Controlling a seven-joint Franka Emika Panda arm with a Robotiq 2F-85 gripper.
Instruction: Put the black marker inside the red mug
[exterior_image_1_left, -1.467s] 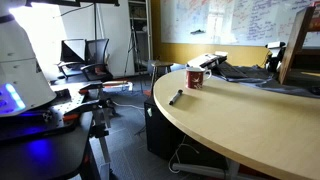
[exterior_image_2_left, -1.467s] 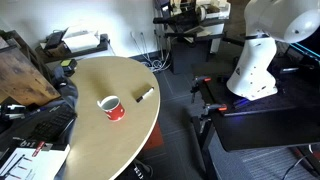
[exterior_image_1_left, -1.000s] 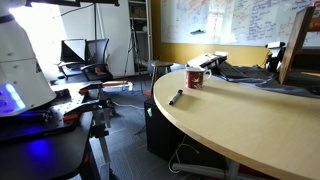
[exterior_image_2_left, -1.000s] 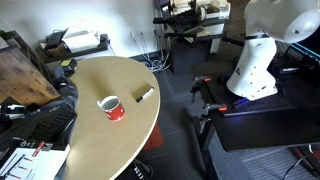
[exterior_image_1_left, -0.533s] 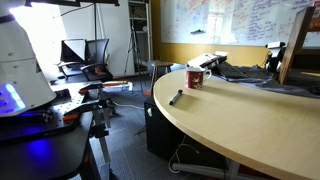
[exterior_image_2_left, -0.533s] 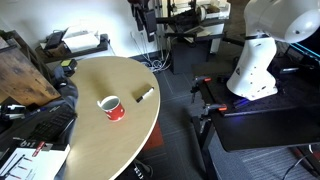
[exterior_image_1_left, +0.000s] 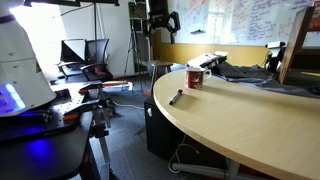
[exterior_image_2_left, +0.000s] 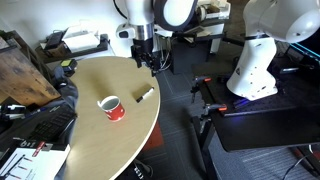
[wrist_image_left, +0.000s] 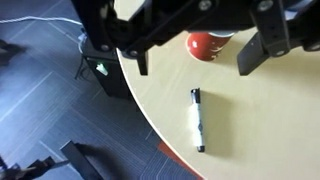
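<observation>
Next, my gripper goes to the black marker's end (exterior_image_1_left: 181, 92) (wrist_image_left: 195, 97) nearest the red mug and closes there, because the other end must stay free.
The black marker (exterior_image_1_left: 176, 97) lies flat on the round wooden table (exterior_image_1_left: 230, 135) near its edge, with a pale label along its body in the wrist view (wrist_image_left: 197, 120). The red mug (exterior_image_1_left: 195, 78) stands upright a short way behind it. Both show in an exterior view, marker (exterior_image_2_left: 145, 95) and mug (exterior_image_2_left: 111, 106). My gripper (exterior_image_2_left: 145, 58) hangs high above the table edge, open and empty, fingers pointing down. In the wrist view my gripper (wrist_image_left: 198, 58) has its two fingers spread wide, with the mug (wrist_image_left: 208, 43) between them and the marker below.
Dark bags, cables and a wooden board (exterior_image_2_left: 20, 75) crowd the table's far side. The white robot base (exterior_image_2_left: 255, 60) stands on a black stand beside the table. Office chairs (exterior_image_1_left: 90, 55) and dark carpet lie beyond the table edge (wrist_image_left: 140, 100).
My arm has swung into both exterior views and come down over the table edge near the marker. The marker and mug have not moved.
</observation>
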